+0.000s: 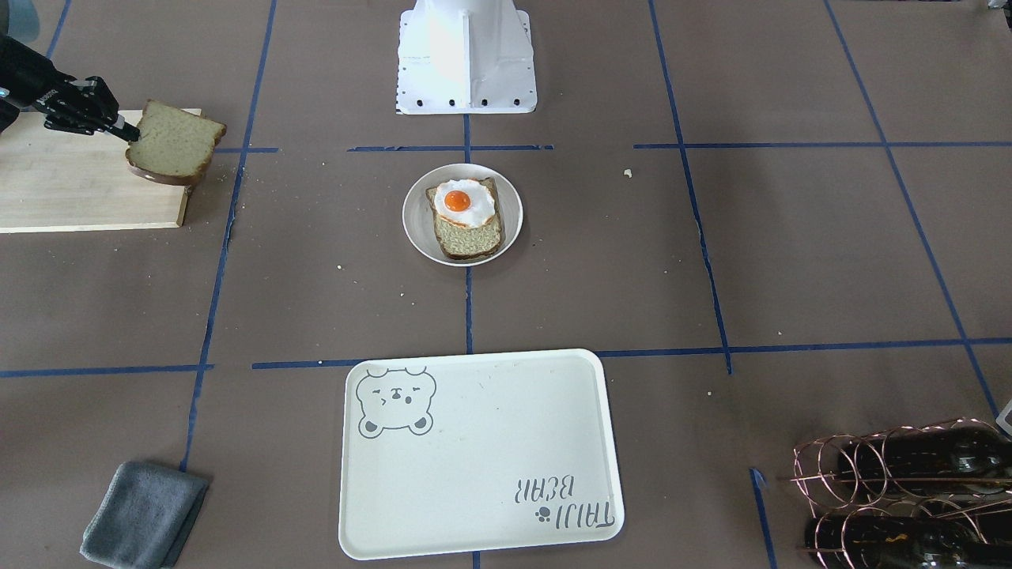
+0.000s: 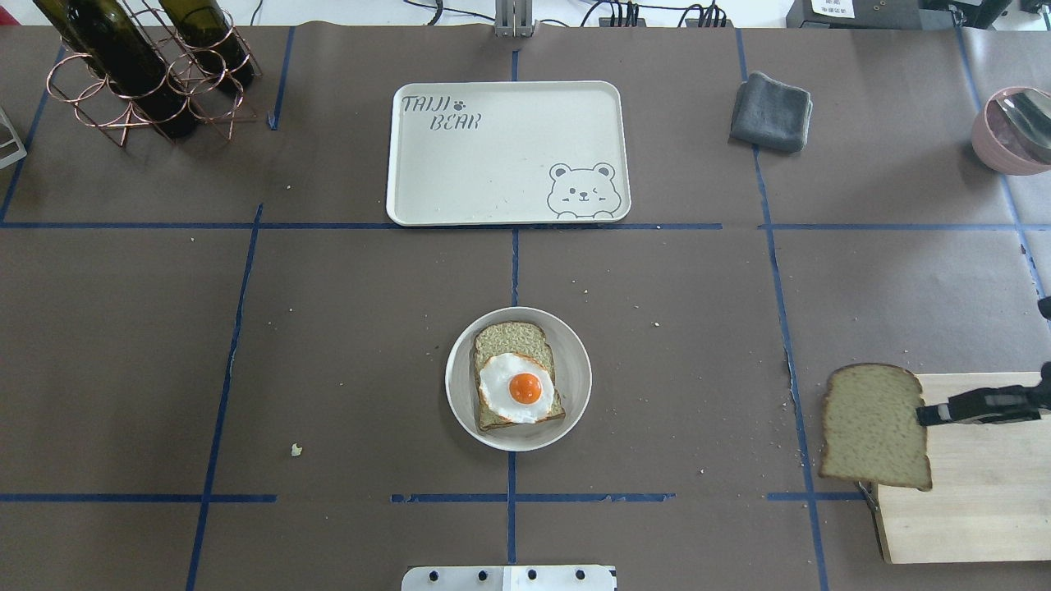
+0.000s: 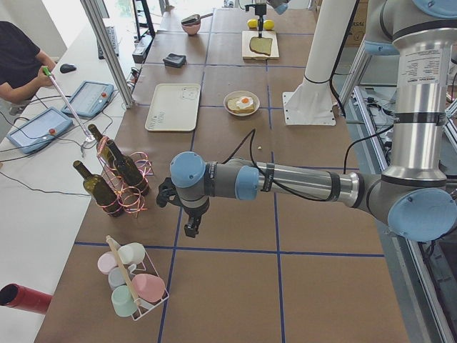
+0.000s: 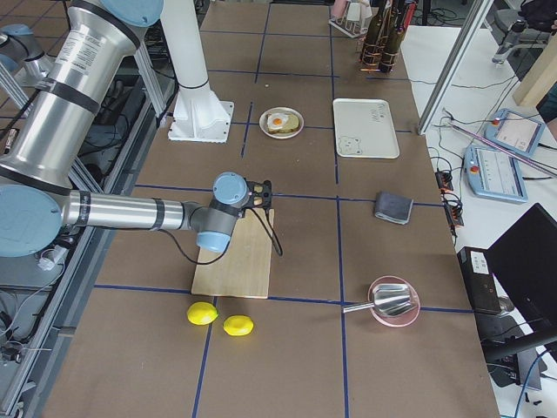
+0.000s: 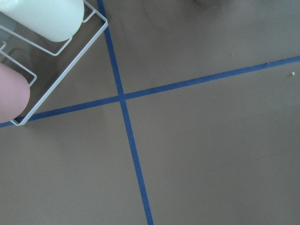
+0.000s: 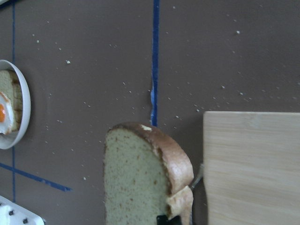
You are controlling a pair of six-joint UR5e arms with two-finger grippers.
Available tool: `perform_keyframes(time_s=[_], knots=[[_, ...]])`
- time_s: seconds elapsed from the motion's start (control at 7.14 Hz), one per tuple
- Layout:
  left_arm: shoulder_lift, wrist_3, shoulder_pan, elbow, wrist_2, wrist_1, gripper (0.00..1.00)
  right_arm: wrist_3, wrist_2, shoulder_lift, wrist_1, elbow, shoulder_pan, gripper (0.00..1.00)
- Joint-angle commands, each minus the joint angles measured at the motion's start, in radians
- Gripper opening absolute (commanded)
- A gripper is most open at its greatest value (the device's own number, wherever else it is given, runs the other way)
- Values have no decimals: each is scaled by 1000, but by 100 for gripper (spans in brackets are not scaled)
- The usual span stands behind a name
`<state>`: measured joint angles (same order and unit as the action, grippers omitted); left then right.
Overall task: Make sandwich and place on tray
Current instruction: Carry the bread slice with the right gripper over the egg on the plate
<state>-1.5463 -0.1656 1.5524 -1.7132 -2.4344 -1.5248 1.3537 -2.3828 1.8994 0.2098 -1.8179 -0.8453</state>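
Note:
The bread slice will go down on the fried egg in the round white plate (image 1: 462, 203) (image 6: 4, 115) from my right gripper.
My right gripper (image 2: 921, 414) is shut on the edge of one bread slice (image 2: 872, 427) and holds it raised over the left end of the wooden cutting board (image 2: 977, 492). The slice also shows in the right wrist view (image 6: 138, 178). The other bread slice (image 2: 509, 338) lies on a round white plate (image 2: 576, 361) at the table's middle, with the fried egg (image 2: 519, 387) on top. The cream bear tray (image 2: 509, 164) lies beyond the plate with nothing on it. My left gripper (image 3: 191, 230) hangs far off by the bottle rack; I cannot tell whether it is open or shut.
A grey cloth (image 2: 772, 111) lies right of the tray. A copper rack with wine bottles (image 2: 139, 66) stands at the far left. A pink bowl (image 2: 1014, 127) is at the far right. Two lemons (image 4: 219, 320) lie past the board. A mug rack (image 3: 132, 286) stands near the left arm.

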Motion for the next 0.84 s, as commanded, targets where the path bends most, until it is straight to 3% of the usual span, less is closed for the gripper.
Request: perform_keyframes(time_s=[0.0, 0.28, 0.56, 0.7], knots=[[0, 0, 0, 1, 0, 0, 100, 234, 2, -274, 22, 26, 17, 0], [0, 0, 0, 0, 0, 0, 100, 288, 75, -537, 23, 197, 150, 0], [-1, -2, 0, 3, 0, -2, 100, 305, 193, -688, 19, 312, 282, 0], [-1, 0, 0, 1, 0, 0, 100, 303, 201, -739, 20, 360, 297, 0]])
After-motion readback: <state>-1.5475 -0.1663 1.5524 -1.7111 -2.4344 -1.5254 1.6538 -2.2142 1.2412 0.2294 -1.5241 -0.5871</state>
